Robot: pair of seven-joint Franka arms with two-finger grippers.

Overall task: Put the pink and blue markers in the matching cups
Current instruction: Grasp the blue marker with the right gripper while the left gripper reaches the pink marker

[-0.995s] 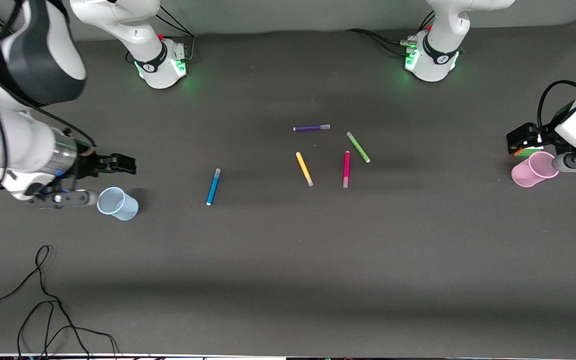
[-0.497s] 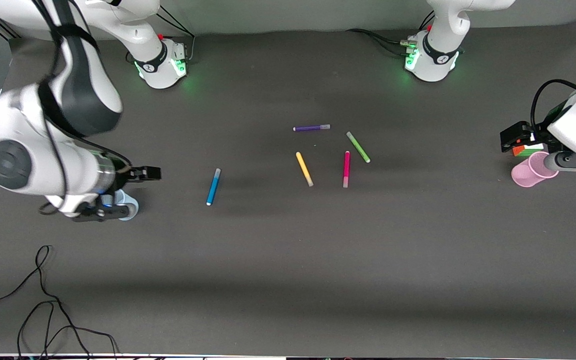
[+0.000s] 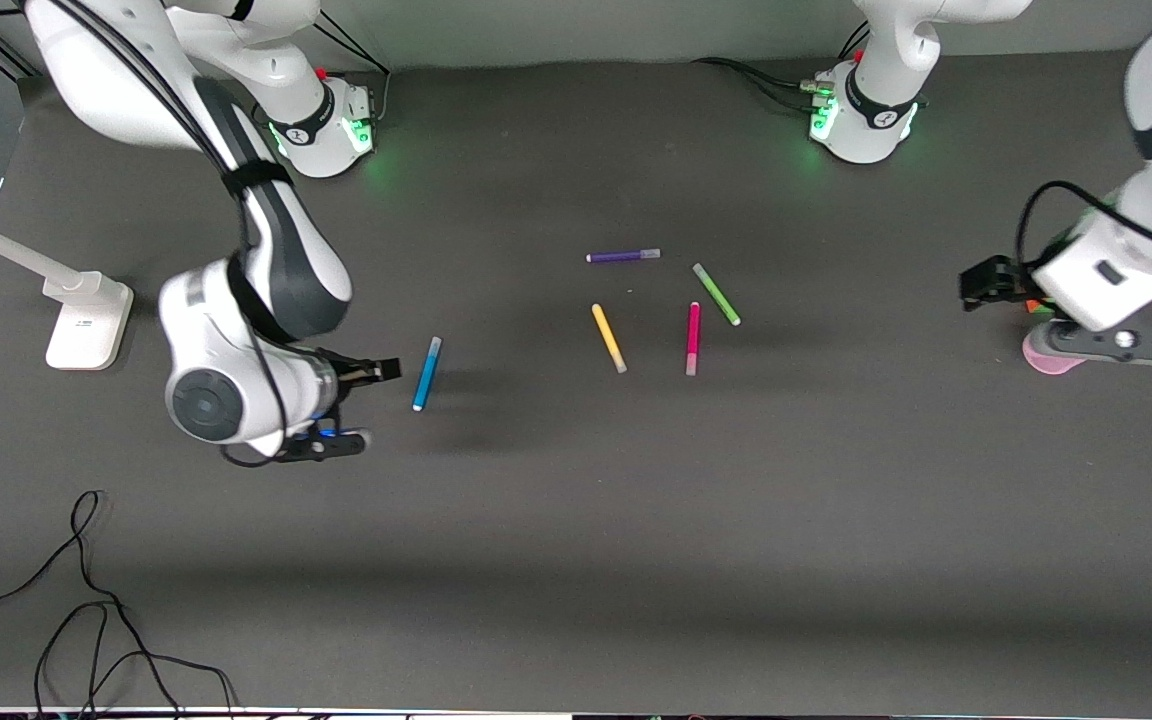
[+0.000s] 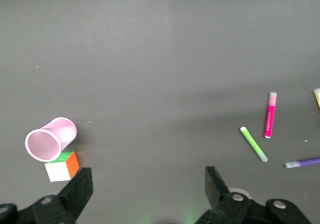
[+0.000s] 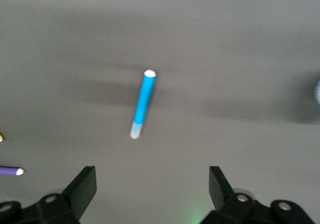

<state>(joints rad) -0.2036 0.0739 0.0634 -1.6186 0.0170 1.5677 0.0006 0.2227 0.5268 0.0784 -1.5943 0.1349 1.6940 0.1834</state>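
Observation:
The robot's right gripper needs to close on the middle of the blue marker's body (image 3: 427,378) (image 5: 143,100), between the marker's pale cap and its white end.
The blue marker (image 3: 426,373) lies on the table and also shows in the right wrist view (image 5: 142,104). My right gripper (image 3: 379,372) is open and empty just beside it, toward the right arm's end (image 5: 152,176). The blue cup is hidden under the right arm in the front view; a pale blue sliver (image 5: 318,92) shows at the right wrist view's edge. The pink marker (image 3: 692,338) lies mid-table (image 4: 270,115). The pink cup (image 3: 1041,360) is partly covered by my left arm (image 4: 50,139). My left gripper (image 3: 981,283) is open and empty above the table (image 4: 147,176).
The yellow marker (image 3: 608,338), green marker (image 3: 716,294) and purple marker (image 3: 623,256) lie around the pink one. A puzzle cube (image 4: 62,166) stands against the pink cup. A white stand (image 3: 86,320) and loose cables (image 3: 86,600) are at the right arm's end.
My right gripper swung from beside the blue cup to the blue marker, and the arm now covers the cup. My left gripper moved over the pink cup toward the table's middle.

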